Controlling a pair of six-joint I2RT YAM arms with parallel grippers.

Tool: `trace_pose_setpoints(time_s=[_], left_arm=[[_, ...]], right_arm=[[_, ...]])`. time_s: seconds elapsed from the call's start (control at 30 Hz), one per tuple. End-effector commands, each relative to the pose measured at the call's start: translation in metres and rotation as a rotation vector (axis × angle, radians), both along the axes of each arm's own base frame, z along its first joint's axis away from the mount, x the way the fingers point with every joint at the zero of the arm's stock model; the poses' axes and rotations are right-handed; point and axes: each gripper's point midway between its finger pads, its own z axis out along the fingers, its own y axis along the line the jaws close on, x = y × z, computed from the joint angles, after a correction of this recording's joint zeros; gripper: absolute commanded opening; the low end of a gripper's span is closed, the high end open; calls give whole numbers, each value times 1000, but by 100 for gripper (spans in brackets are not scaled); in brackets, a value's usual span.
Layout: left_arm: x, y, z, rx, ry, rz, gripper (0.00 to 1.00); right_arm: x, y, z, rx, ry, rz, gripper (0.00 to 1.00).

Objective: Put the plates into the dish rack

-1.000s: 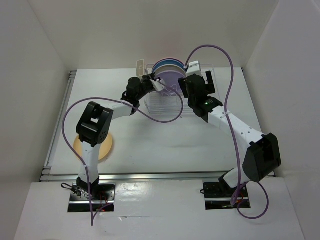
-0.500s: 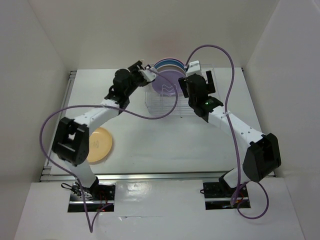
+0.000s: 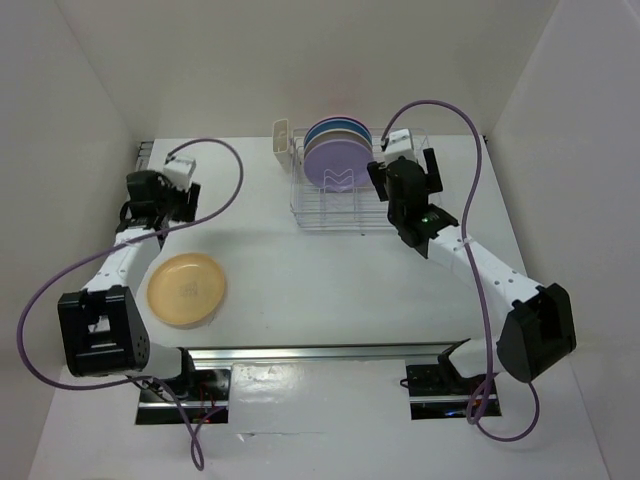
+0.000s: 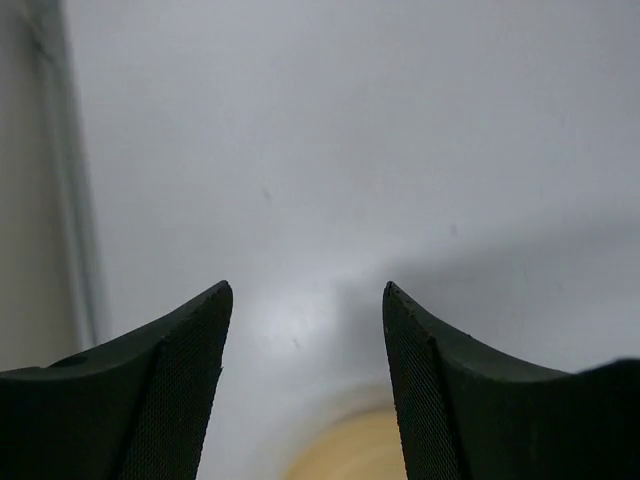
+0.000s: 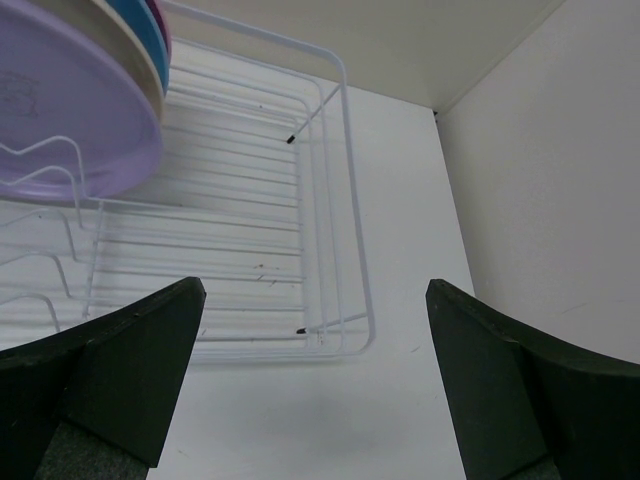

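Observation:
My left gripper will close on the left rim (image 3: pixel 159 268) (image 4: pixel 312 450) of the orange-yellow plate, slightly toward the side away from my base.
The dish rack (image 3: pixel 340 205) stands at the back centre. Several plates stand upright in it. The purple plate (image 3: pixel 337 160) is in front, with cream, blue and pink rims behind it. The orange-yellow plate (image 3: pixel 186 289) lies flat on the table at the front left. My left gripper (image 3: pixel 170 203) is open and empty, up above the table's left side. Its wrist view shows the gripper (image 4: pixel 305 290) over bare table, with the orange-yellow plate's rim (image 4: pixel 345 455) low between the fingers. My right gripper (image 3: pixel 403 168) is open and empty by the rack's right end. Its wrist view shows the gripper (image 5: pixel 315 290), the rack (image 5: pixel 320 200) and the purple plate (image 5: pixel 60 110).
A cream cutlery cup (image 3: pixel 282 138) sits on the rack's left end. A metal rail (image 3: pixel 120 240) runs along the table's left edge and also shows in the left wrist view (image 4: pixel 65 180). White walls enclose the table on the left, back and right. Purple cables loop over both arms.
My left gripper has let go of the purple plate, which now stands in the rack. The arm has swung left, away from the rack. My right arm has shifted slightly right.

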Motion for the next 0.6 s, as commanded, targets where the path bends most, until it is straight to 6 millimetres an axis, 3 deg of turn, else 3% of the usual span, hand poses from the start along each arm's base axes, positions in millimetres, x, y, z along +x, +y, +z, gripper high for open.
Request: trace_pose_setpoints(time_s=[0.0,0.03,0.13,0.27,0.43,0.47,0.57], left_arm=[[-33,-8,-43,-220,147,-52,69],[-40,-5,-74,-301,265,-59,62],[-46,-6,-76,-488,306,-164,43],[-51,20,-93,-363,308,-63,48],[-55,25,-102,-313,351,-85,55],[-49,29,-93,-297,336,-76,57],[-47,41,-91,-232,371,-68,58]], right_arm=[[-2,-6,36,60,-119,-13,100],[-2,-6,36,60,-119,-13,100],[-4,-5,37,62,-118,-4,100],[-9,-9,37,59,-117,-13,100],[-15,-14,35,44,-108,-24,100],[-17,-16,34,43,-108,-24,100],[-17,-15,31,44,-109,-24,100]])
